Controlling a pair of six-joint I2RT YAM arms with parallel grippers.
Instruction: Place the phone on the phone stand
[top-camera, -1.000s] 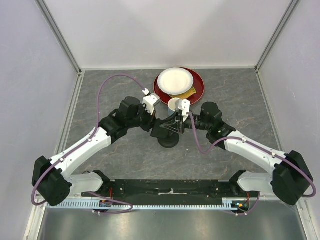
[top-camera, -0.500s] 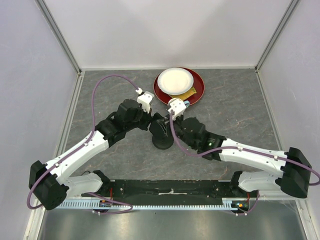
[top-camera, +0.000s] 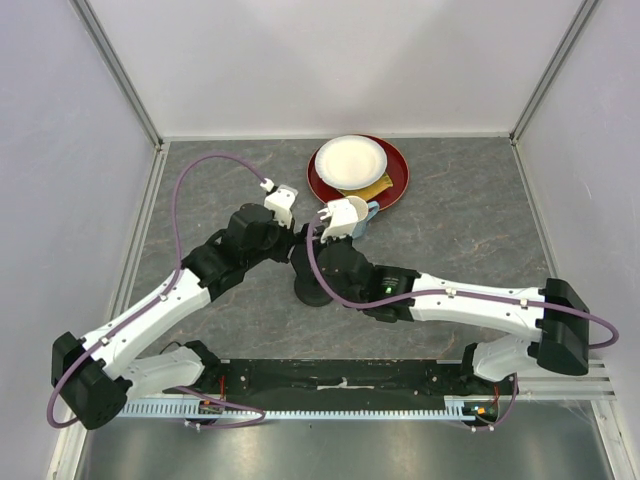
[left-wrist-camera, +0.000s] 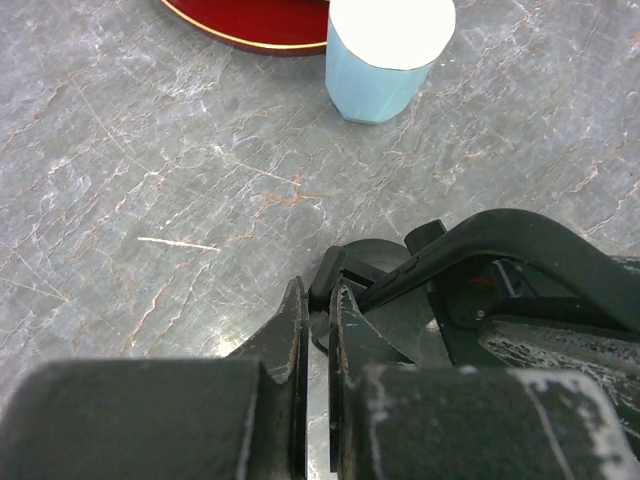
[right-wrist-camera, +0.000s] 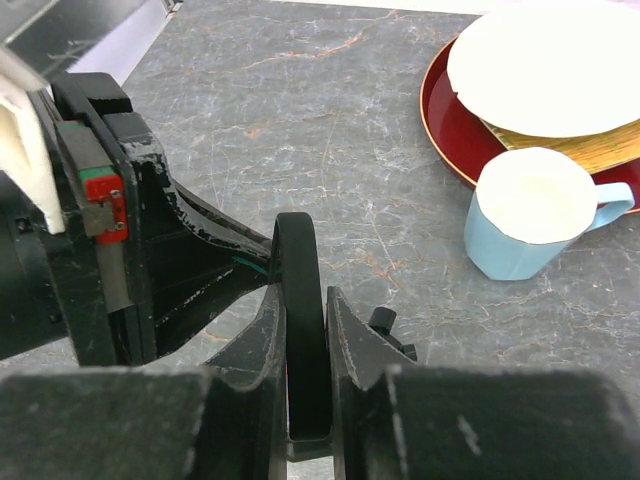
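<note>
Next, I release the phone from my right gripper onto the black phone stand (top-camera: 325, 248) (right-wrist-camera: 385, 298), which is just in front of the light blue mug.
The phone (right-wrist-camera: 298, 250), a thin black slab, shows edge-on and upright in the right wrist view, with my right gripper (right-wrist-camera: 301, 295) shut on it. Just right of it, a small black knob of the phone stand (right-wrist-camera: 384, 322) pokes out. From above, the stand's round base (top-camera: 310, 292) lies under both wrists, and the phone is hidden there. My left gripper (left-wrist-camera: 318, 290) is shut to a thin slit. Its tips sit against a rounded black edge beside the right gripper's finger (left-wrist-camera: 500, 235). I cannot tell whether they pinch anything.
A light blue mug (top-camera: 366, 214) (left-wrist-camera: 385, 70) (right-wrist-camera: 530, 225) stands just behind the grippers. Behind it is a red plate (top-camera: 398, 172) bearing a white paper plate (top-camera: 350, 160) and something yellow (top-camera: 378, 186). Metal rails (top-camera: 140, 240) edge the table.
Both wrists have shifted left and toward the near side. The right arm now stretches far across, and the stand's base has slid left with them. The mug is now uncovered.
</note>
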